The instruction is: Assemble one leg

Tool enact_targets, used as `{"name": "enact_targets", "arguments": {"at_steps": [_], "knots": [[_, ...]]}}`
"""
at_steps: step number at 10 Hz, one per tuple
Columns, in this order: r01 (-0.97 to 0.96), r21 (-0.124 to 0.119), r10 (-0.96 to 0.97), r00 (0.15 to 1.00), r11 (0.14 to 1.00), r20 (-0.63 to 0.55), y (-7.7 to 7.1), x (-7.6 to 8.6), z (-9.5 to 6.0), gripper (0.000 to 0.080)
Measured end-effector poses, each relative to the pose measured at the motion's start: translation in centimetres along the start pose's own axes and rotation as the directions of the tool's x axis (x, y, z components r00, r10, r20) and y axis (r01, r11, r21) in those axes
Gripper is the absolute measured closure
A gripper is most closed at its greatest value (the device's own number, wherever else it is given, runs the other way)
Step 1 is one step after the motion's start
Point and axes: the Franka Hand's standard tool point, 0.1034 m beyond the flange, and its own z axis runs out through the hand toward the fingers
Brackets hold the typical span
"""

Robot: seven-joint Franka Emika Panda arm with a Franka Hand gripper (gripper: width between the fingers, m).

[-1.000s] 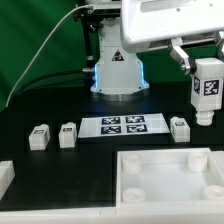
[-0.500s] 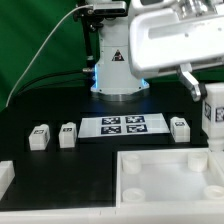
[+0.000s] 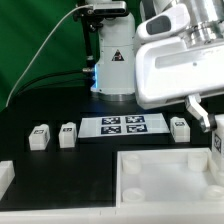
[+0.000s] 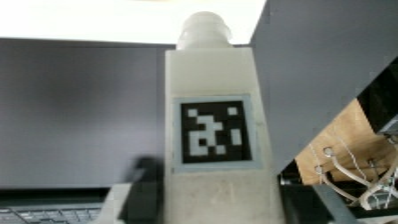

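Note:
Next, I release the white leg, standing upright, on the big white tabletop's near corner [image 3: 214,190] under my gripper. The leg is now still above that corner and needs to go lower first.
My gripper [image 3: 212,126] is shut on a white leg [image 3: 217,141] at the exterior view's right edge, above the near right corner of the big white tabletop [image 3: 165,176]. Only part of that leg shows there. In the wrist view the held leg [image 4: 214,110] fills the middle, upright, its black-and-white tag facing the camera, with a dark finger [image 4: 139,196] on its side. Three more legs lie on the black table: two on the exterior view's left [image 3: 39,136] [image 3: 67,133] and one on the right [image 3: 180,127].
The marker board [image 3: 123,125] lies between the loose legs. The robot base [image 3: 116,70] stands behind it. A white piece [image 3: 5,178] sits at the left edge. A green backdrop is behind.
The arm has come down and toward the camera with the leg. The leg has dropped from beside the right loose leg to above the tabletop's near right corner, partly out of frame.

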Motion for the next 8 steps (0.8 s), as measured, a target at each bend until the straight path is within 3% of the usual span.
{"name": "enact_targets", "arguments": {"at_steps": [8], "knots": [[0.000, -0.005, 0.000, 0.999, 1.000, 0.036, 0.7, -2.3, 1.3, 0.0506]]}}
